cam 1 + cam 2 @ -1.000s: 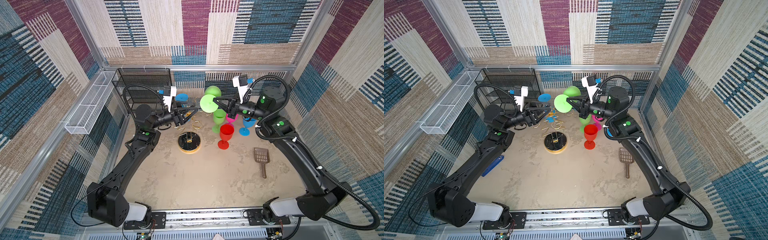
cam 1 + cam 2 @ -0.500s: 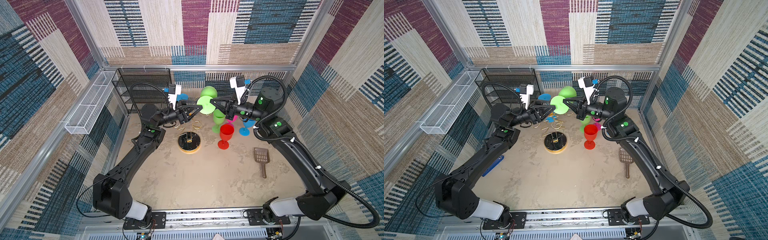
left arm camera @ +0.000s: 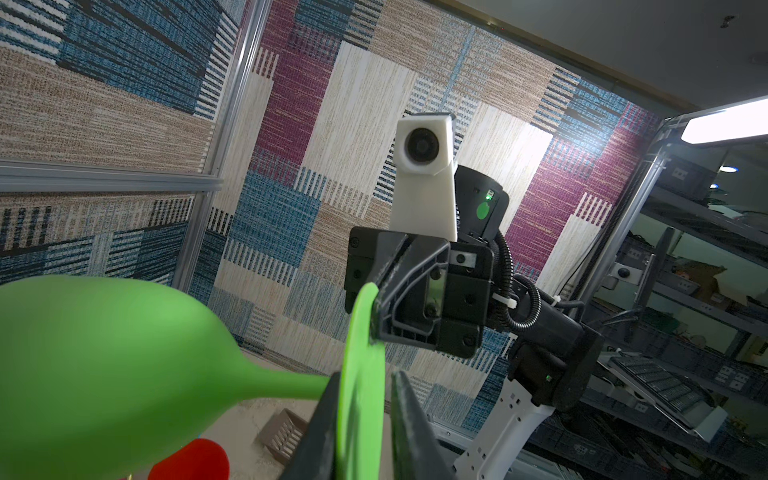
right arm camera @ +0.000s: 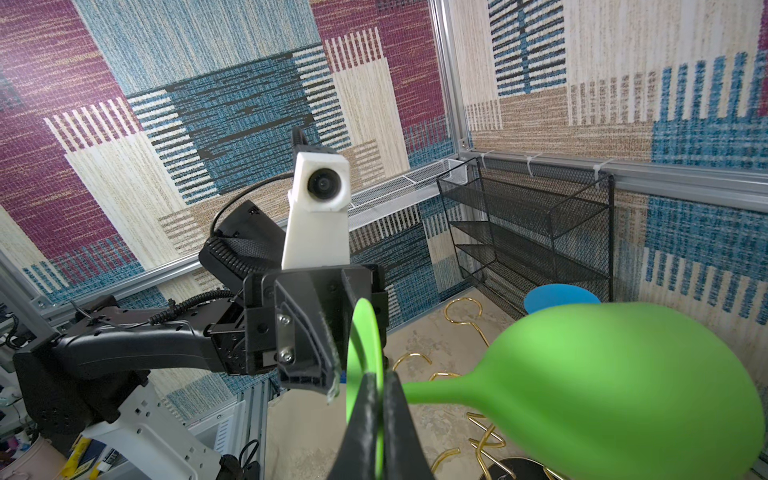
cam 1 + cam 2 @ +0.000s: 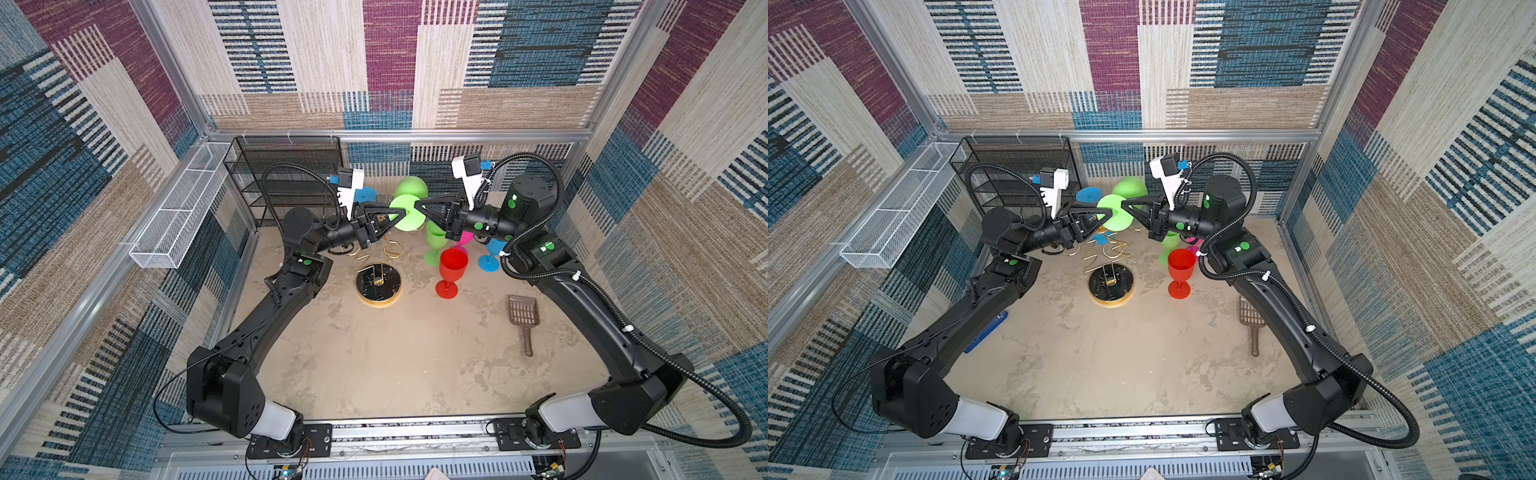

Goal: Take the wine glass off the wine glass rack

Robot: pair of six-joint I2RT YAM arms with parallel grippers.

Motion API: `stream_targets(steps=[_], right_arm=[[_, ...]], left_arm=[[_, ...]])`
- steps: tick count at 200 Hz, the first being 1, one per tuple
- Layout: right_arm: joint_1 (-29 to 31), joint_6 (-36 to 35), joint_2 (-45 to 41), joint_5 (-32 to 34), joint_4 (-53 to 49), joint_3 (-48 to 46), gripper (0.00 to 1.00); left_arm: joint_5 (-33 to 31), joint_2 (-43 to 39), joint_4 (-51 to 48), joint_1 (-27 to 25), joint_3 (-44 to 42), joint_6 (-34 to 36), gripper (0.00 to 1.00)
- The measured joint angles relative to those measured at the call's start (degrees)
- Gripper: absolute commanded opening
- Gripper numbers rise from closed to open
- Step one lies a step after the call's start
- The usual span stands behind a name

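I can see both my grippers crowd the green wine glass's foot while its bowl is free, so I will hold the foot with my left gripper and take the bowl [image 5: 411, 186] with my right gripper.
A green wine glass [image 5: 409, 189] [image 5: 1128, 188] lies sideways in the air above the wine glass rack [image 5: 388, 278] [image 5: 1121, 282], a gold wire stand on a round black base. My right gripper [image 5: 417, 203] [image 4: 379, 376] is shut on the edge of the glass's flat foot [image 4: 365, 332]. From the opposite side my left gripper [image 5: 401, 212] [image 3: 365, 374] straddles the same foot [image 3: 359, 332]. One of its fingers touches the disc and a thin gap shows at the other. The bowl [image 3: 104, 353] [image 4: 623, 386] points toward the back wall.
A blue glass foot [image 5: 1089, 194] shows on the rack's far side. Red [image 5: 451, 270], green [image 5: 434, 245], pink [image 5: 465, 239] and blue [image 5: 490, 257] glasses stand right of the rack. A brown scoop [image 5: 524, 316], black mesh shelf [image 5: 286, 178] and white basket [image 5: 183, 208] are around.
My left gripper has reached in to the glass's foot and narrowed its jaws around it. The right gripper has kept its hold and shifted the glass a little left.
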Motion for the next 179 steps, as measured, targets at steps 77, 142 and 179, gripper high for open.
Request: stream_targets(steps=[77, 142, 179], right_arm=[[0.26, -0.31, -0.09, 0.15, 0.68, 0.04, 0.3], [0.39, -6.8, -12.79, 13.07, 2.73, -9.14, 1.0], [0.37, -14.08, -18.43, 19.04, 7.82, -18.34, 0.99]], left_arm=[[-0.63, -0.26, 0.42, -0.02, -0.11, -2.01, 0.0], [-2.32, -6.27, -11.13, -0.17, 2.51, -2.8, 0.0], [-2.67, -7.63, -22.14, 0.35, 6.4, -2.78, 0.0]])
